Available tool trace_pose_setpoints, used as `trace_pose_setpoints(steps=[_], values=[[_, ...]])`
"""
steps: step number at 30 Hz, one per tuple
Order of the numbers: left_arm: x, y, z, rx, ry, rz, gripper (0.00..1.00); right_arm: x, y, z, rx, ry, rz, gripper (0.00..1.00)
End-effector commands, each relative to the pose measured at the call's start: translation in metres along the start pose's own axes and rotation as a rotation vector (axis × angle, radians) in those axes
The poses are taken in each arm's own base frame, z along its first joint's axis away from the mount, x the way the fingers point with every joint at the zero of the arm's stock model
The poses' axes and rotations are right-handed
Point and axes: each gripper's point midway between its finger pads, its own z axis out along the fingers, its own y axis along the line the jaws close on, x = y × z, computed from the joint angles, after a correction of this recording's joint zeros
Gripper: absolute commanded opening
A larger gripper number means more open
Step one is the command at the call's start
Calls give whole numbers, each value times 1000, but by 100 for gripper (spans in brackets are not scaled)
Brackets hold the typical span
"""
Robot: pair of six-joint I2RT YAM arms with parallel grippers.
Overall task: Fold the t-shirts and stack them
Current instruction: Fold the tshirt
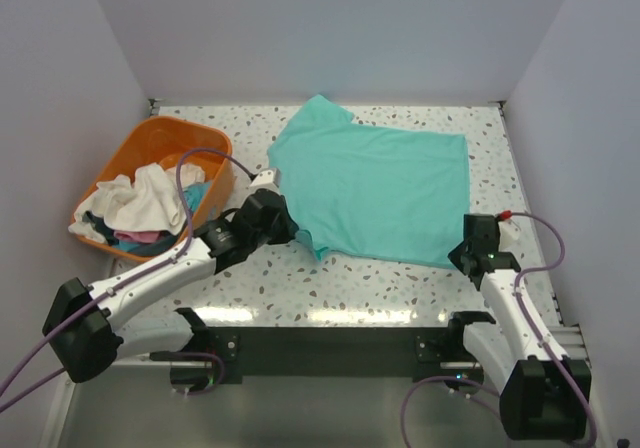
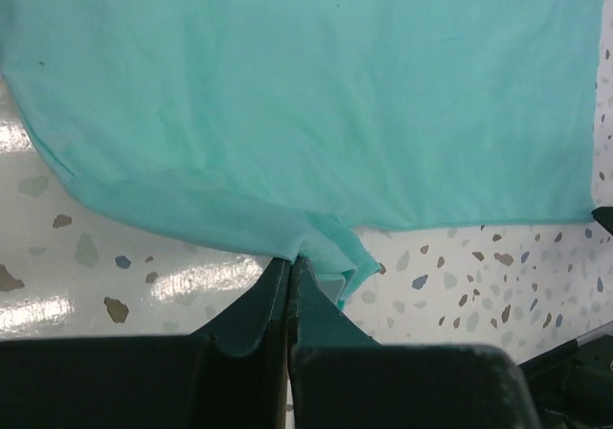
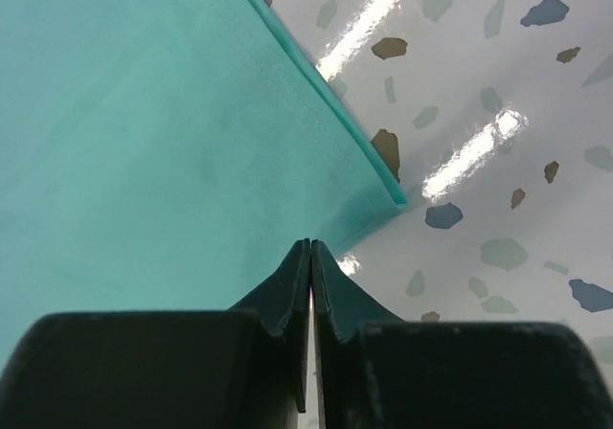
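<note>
My right gripper's fingers are shut beside the t-shirt's near corner, which lies flat, so I will open them and pinch the t-shirt's hem (image 3: pixel 341 244) before folding it over.
A teal-green t-shirt (image 1: pixel 380 183) lies spread flat across the middle of the speckled table. My left gripper (image 1: pixel 296 230) is at its near-left edge, shut on a bunched fold of the teal cloth (image 2: pixel 330 242), which rises into the tips (image 2: pixel 290 259). My right gripper (image 1: pixel 462 254) is at the shirt's near-right corner. Its jaws are pressed together (image 3: pixel 310 244) right where the teal hem (image 3: pixel 378 175) runs into them. Other t-shirts, white (image 1: pixel 140 196) and pink (image 1: pixel 140 236), lie heaped in the orange basket.
The orange plastic basket (image 1: pixel 172 128) stands at the left of the table, close to my left arm. Pale walls close in the table at the back and on both sides. A black rail runs along the near edge between the arm bases.
</note>
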Motion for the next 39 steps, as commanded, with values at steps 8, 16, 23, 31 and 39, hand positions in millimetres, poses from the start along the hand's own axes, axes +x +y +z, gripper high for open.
trace_pose_setpoints(steps=[8, 16, 23, 31, 39], values=[[-29, -6, 1, 3, -68, 18, 0, -8, -9, -6, 71, -2, -14, 48], [-30, -8, 1, 15, -73, 21, 0, 12, -11, 10, 103, 72, -9, 54], [-34, -8, 1, 18, -83, 17, 0, 18, -5, 23, 85, 89, -18, 37], [-44, -13, 4, 31, -98, 13, 0, 5, 5, 16, 32, 48, -26, 0], [-73, -21, 20, 69, -112, 8, 0, -23, 30, 5, -21, 18, -61, 0]])
